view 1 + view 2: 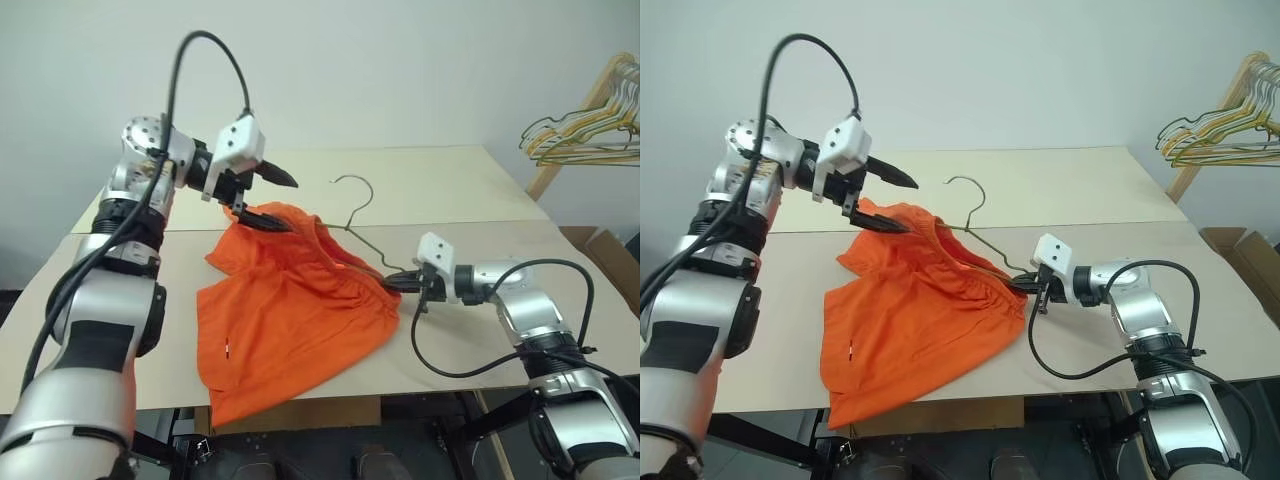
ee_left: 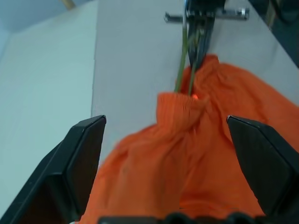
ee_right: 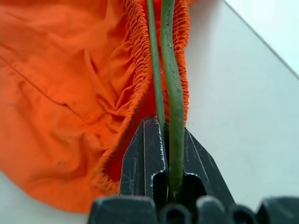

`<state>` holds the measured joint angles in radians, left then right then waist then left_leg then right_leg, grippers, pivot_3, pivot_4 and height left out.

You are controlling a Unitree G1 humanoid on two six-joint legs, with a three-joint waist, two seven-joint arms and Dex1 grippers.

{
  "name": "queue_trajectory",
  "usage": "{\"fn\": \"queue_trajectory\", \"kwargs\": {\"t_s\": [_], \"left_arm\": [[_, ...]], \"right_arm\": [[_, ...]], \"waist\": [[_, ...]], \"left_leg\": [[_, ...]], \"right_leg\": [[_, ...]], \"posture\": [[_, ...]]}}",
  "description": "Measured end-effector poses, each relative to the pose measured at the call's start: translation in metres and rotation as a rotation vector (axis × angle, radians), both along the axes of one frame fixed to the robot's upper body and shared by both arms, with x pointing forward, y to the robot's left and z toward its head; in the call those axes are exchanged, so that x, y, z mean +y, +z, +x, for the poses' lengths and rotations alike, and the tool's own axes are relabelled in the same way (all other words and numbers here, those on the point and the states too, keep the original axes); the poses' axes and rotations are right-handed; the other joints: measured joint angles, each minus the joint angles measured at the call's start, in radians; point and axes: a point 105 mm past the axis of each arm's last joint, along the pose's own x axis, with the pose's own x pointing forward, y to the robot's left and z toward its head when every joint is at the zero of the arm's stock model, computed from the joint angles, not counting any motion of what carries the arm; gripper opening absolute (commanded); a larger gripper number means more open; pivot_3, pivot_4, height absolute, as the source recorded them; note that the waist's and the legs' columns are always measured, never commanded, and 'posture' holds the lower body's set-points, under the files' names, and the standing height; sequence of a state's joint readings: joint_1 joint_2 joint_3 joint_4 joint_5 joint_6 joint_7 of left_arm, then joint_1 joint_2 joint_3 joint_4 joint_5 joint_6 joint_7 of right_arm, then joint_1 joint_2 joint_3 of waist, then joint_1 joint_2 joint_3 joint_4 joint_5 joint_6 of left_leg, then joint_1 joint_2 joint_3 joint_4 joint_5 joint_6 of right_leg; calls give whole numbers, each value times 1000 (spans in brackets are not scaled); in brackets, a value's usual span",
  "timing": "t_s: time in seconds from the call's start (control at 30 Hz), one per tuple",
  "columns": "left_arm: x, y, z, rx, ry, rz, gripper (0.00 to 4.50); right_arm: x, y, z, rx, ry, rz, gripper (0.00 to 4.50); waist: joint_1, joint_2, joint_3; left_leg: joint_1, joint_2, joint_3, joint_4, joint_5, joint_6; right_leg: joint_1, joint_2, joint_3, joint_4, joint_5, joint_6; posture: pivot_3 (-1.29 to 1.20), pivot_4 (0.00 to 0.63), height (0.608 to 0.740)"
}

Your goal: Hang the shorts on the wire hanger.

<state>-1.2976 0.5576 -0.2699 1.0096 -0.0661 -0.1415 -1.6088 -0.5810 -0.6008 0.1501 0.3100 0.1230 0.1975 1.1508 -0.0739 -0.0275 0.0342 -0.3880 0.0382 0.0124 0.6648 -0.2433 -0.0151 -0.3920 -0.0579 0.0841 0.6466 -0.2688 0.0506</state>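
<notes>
Next, my right gripper takes the waistband's near side [image 1: 386, 298] and pulls it over the low end of the wire hanger, as that end is sticking out of the shorts' waistband.
The orange shorts [image 1: 280, 320] lie on the table [image 1: 450, 190], with one end of the waistband lifted off the surface. The wire hanger [image 1: 357, 205] runs through the waistband, its hook free in the air behind the shorts. My right gripper [image 1: 395, 283] is shut on the hanger's low end at the right edge of the shorts; the right wrist view shows two green strands of the wire hanger [image 3: 174, 93] pinched between its fingers and running into the gathered waistband [image 3: 135, 70]. My left gripper [image 1: 275, 200] hovers open at the raised waistband, and the shorts [image 2: 196, 154] lie between its spread fingers, ungripped.
A bunch of wire hangers on a wooden rack [image 1: 590, 130] stands at the back right beyond the table. A cardboard box [image 1: 600, 250] sits off the right edge. One leg of the shorts hangs over the table's front edge [image 1: 300, 400].
</notes>
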Motion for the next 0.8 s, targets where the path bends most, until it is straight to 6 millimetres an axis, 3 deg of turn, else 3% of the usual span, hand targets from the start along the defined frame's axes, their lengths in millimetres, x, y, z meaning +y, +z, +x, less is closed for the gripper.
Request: {"fn": "queue_trajectory", "kwargs": {"t_s": [0.13,0.23,0.6,0.63,0.8], "left_arm": [[-6,-20,3,50,1,51,4487],[-5,-21,5,51,14,81,3901],[-5,-26,6,87,27,84,208],[-5,-26,6,88,25,85,20],[-4,-27,6,87,25,93,20]], "right_arm": [[7,13,1,-37,13,2,0],[7,15,2,-44,9,-3,0],[7,8,0,-41,14,-47,0],[7,7,0,-42,14,-49,0],[9,7,1,-80,18,-74,0]], "waist": [[-1,0,0],[-3,0,0],[-26,0,0],[-26,0,0],[-26,0,0]], "left_leg": [[-1,0,0,1,0,0],[-2,0,-1,1,0,0],[-3,0,-2,2,0,0],[-3,0,-3,2,0,0],[-3,0,-3,2,0,0]], "right_leg": [[-1,0,0,0,0,0],[-2,0,0,0,0,0],[-2,0,-1,1,0,1],[-2,0,-1,1,0,1],[-2,0,-2,1,0,1]], "posture": [[-81,0,740],[-85,0,740],[-80,0,740],[-78,0,740],[-75,0,740]]}}
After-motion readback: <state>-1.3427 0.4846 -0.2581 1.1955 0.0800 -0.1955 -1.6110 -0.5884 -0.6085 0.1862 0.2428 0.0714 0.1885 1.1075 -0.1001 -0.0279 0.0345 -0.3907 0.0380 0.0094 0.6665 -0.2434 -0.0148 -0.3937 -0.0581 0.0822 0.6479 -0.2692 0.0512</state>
